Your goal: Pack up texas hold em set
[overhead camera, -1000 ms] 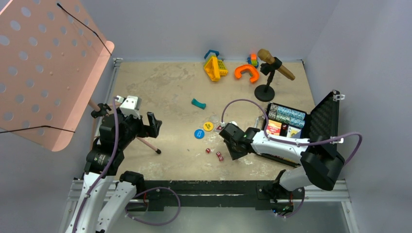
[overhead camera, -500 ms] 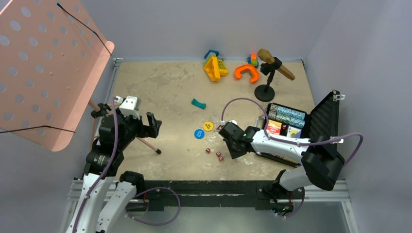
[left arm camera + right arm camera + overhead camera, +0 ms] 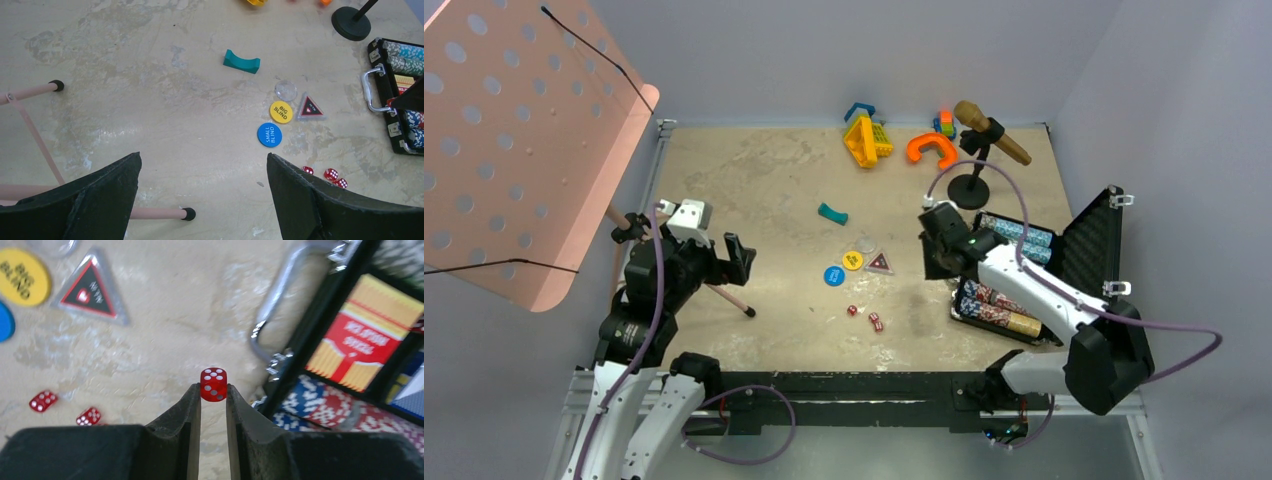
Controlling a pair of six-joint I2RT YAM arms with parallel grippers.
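My right gripper needs to let go of the red die between the red card deck and the blue deck [image 3: 1007, 263] [image 3: 413, 337] in the case.
The black case [image 3: 1088, 247] lies open at the right with chip rows [image 3: 1014, 236] in its foam. The red card deck [image 3: 371, 341] shows in the right wrist view. My right gripper [image 3: 213, 391] is shut on a small red die [image 3: 213, 384], held above the table just left of the case's handle [image 3: 274, 315]. In the top view it [image 3: 938, 264] hangs by the case's left edge. More red dice [image 3: 875, 322] lie on the table. The blue token [image 3: 833, 275], yellow token [image 3: 853, 260] and triangular token [image 3: 879, 263] lie left of it. My left gripper [image 3: 202, 165] is open and empty.
A teal curved piece [image 3: 832, 213] lies mid-table. A microphone stand [image 3: 969, 190] stands behind the case. Yellow [image 3: 867, 138] and orange [image 3: 931, 149] toys sit at the back. A pink music stand [image 3: 524, 140] leans at the left, its leg [image 3: 729, 298] near my left gripper.
My right gripper has risen from the dice and swung back and right toward the case with one die in it. The triangular token is now uncovered. The left arm has not moved.
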